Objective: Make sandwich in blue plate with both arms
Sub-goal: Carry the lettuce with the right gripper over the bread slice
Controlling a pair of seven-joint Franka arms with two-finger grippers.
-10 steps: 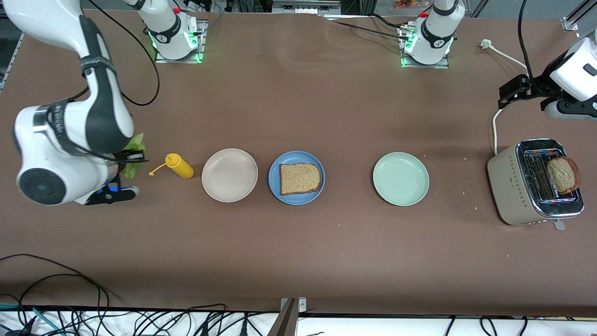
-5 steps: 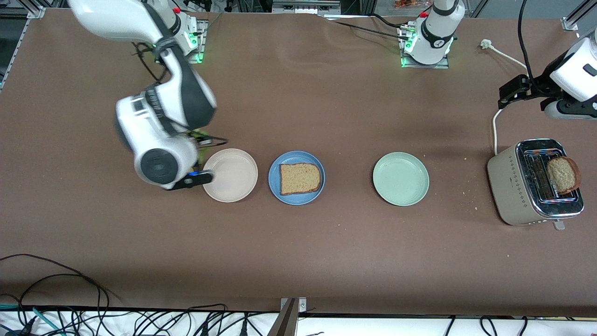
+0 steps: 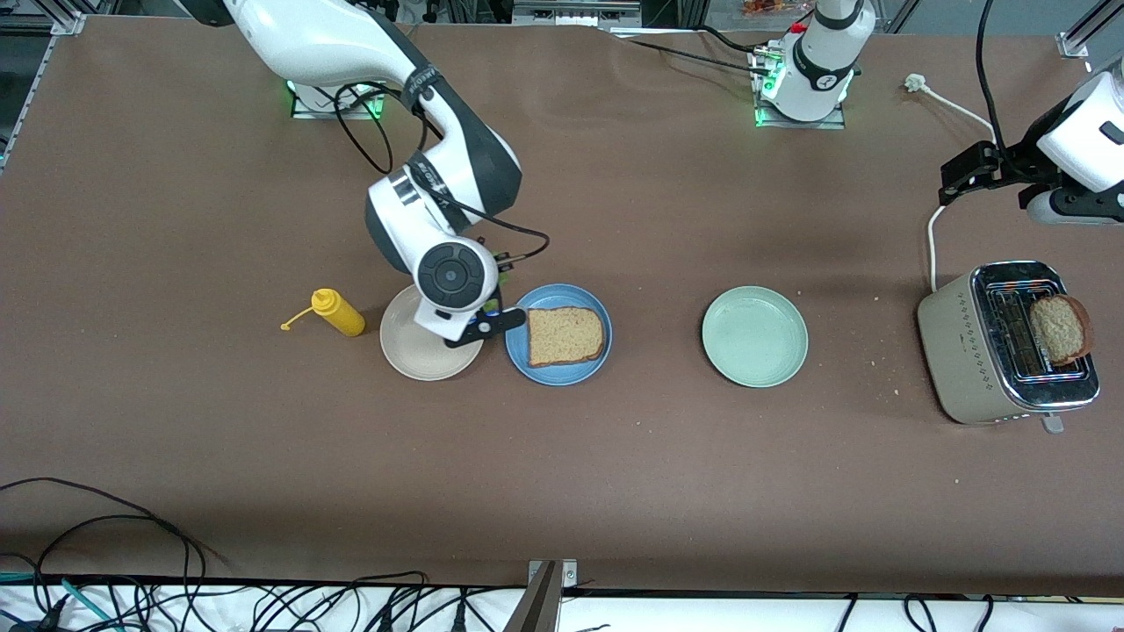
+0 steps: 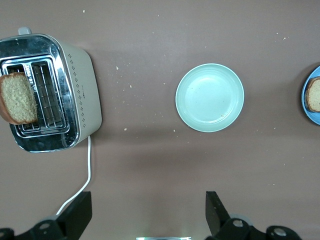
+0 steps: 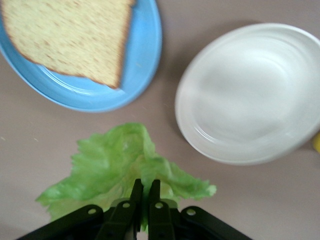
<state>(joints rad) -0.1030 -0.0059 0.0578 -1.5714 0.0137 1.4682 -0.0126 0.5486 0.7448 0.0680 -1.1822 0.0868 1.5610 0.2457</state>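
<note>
Next, I release the lettuce leaf from my right gripper on top of the bread slice in the blue plate (image 3: 563,328) (image 5: 78,46).
A blue plate (image 3: 518,344) in the middle of the table holds one slice of brown bread (image 3: 565,335). My right gripper (image 5: 145,189) is shut on a crinkled green lettuce leaf (image 5: 117,162), which hangs over the table beside the blue plate (image 5: 147,55) and the beige plate (image 5: 250,95). In the front view the right wrist (image 3: 450,279) hides its fingers and the leaf. A second bread slice (image 3: 1060,328) stands in the toaster (image 3: 970,351). My left gripper (image 4: 147,217) waits open and empty above the table by the toaster's cord.
A pale mint-green plate (image 3: 754,336) lies between the blue plate and the toaster. A yellow squeeze bottle (image 3: 338,312) lies beside the beige plate (image 3: 406,351), toward the right arm's end. A white cord (image 3: 933,237) runs from the toaster. Crumbs dot the table.
My right arm has swung from its end of the table, past the yellow bottle and over the beige plate, to the blue plate's edge with the lettuce. The left arm has not moved.
</note>
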